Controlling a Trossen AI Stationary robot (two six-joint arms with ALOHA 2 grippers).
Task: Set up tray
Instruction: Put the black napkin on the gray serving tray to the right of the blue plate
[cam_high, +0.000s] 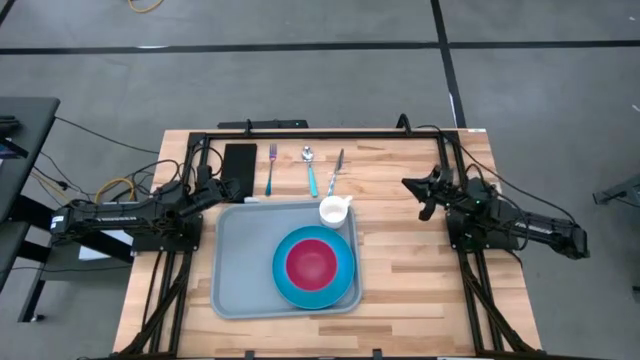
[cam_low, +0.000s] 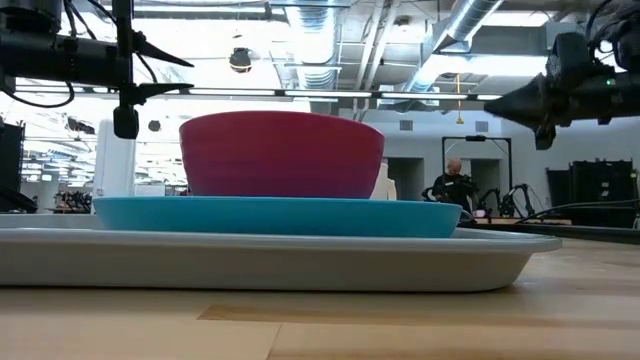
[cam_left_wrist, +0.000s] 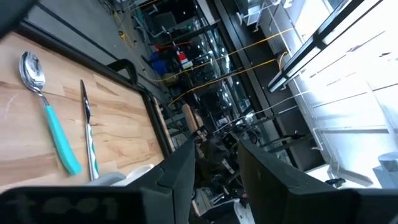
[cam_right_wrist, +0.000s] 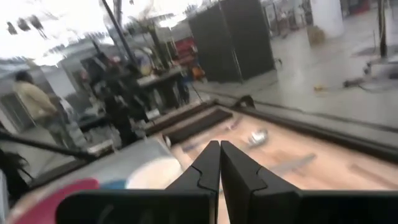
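Next, my left gripper closes on the black napkin's near corner (cam_high: 250, 196) on the side by the fork, near the tray's far edge.
The grey-blue tray (cam_high: 232, 270) lies flat in the middle of the table. On it sits a round blue plate (cam_high: 345, 283) with a red bowl (cam_high: 312, 263) in it, and a white cup (cam_high: 335, 211) stands in the tray's far right corner. In the low view, the bowl (cam_low: 281, 155) stands on the plate (cam_low: 280, 216), which rests on the tray (cam_low: 270, 260). My left gripper (cam_high: 214, 186) hangs open above the tray's far left corner, beside a black napkin (cam_high: 239, 165). My right gripper (cam_high: 414, 187) is shut, raised over bare wood to the right of the tray.
Beyond the tray's far edge a fork (cam_high: 271, 168), a teal-handled spoon (cam_high: 311, 170) and a knife (cam_high: 336, 172) lie side by side on the wood. A black frame (cam_high: 300, 134) runs along the table's far edge. A person (cam_low: 454, 185) stands in the room behind.
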